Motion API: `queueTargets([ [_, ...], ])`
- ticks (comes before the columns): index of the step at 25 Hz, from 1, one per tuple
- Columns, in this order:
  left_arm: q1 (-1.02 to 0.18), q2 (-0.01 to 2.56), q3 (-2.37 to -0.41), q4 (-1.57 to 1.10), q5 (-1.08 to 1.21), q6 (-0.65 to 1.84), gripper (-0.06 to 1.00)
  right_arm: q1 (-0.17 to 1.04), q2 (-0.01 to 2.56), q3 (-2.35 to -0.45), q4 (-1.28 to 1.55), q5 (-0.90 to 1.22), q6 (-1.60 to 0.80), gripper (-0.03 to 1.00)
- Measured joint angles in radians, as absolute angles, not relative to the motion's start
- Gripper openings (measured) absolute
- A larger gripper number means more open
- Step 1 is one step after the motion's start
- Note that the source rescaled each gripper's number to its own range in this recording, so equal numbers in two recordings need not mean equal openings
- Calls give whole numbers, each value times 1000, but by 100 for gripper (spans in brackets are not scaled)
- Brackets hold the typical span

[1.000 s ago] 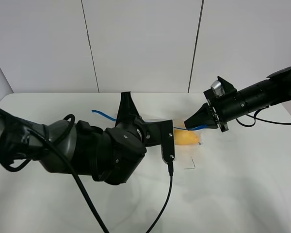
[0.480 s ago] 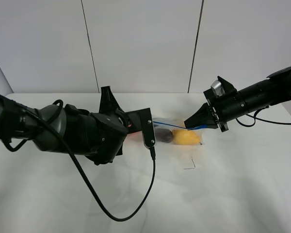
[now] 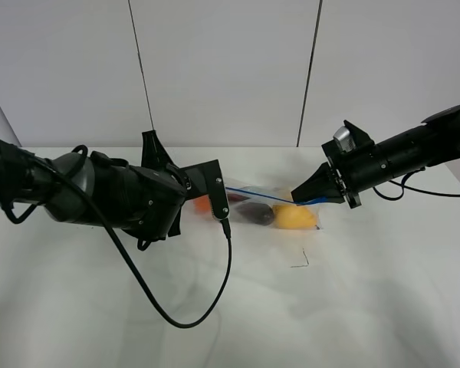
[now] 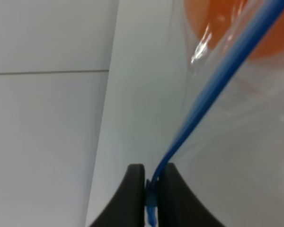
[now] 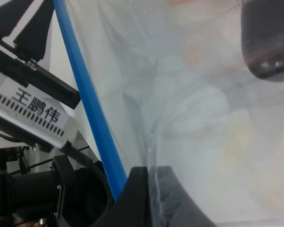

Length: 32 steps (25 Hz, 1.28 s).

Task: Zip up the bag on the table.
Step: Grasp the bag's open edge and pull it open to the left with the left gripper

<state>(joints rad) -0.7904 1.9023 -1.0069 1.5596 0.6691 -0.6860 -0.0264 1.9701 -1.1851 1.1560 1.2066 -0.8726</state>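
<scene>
My left gripper is to let go of the blue strip's end beside the orange fruit (image 3: 165, 184), on the side that is away from the purple fruit.
The clear bag (image 3: 264, 205) lies at the back middle of the white table (image 3: 368, 299), with orange (image 3: 203, 205), dark purple (image 3: 257, 214) and yellow (image 3: 295, 218) fruit inside. Its blue zipper strip (image 3: 268, 197) runs taut between the two arms. My left gripper (image 4: 151, 189) is shut on the strip's end (image 4: 213, 85), close to the orange fruit (image 4: 227, 23). In the high view its tips are hidden behind the left arm (image 3: 130, 203). My right gripper (image 3: 297, 196) is shut on the bag's right end; the right wrist view shows its tips (image 5: 149, 189) pinching clear plastic beside the strip (image 5: 90, 104).
The left arm's black cable (image 3: 207, 299) loops over the table in front of the bag. A small dark mark (image 3: 300, 264) lies on the table in front of the yellow fruit. White wall panels (image 3: 222, 69) stand behind the table's far edge.
My left arm has slid leftwards along the zipper strip, uncovering the purple and orange fruit. The strip now lies straight. The right arm has not moved.
</scene>
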Motion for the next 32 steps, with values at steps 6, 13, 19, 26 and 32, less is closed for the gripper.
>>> queueTargets([
  [6,-769,1902,-1007,1560,666,-686,0,-26,1970,-1185,1156,1207,-873,0],
  [13,-736,1902,-1007,1559,654,-686,0,-26,1970,-1185,1156,1206,-873,0],
  [19,-713,1902,-1007,1559,639,-686,0,-23,1970,-1185,1162,1205,-873,0],
  [26,-713,1902,-1007,1559,638,-686,0,-23,1970,-1185,1163,1204,-873,0],
  [32,-696,1902,-1007,1553,668,-686,37,-23,1970,-1185,1132,1208,-873,0],
])
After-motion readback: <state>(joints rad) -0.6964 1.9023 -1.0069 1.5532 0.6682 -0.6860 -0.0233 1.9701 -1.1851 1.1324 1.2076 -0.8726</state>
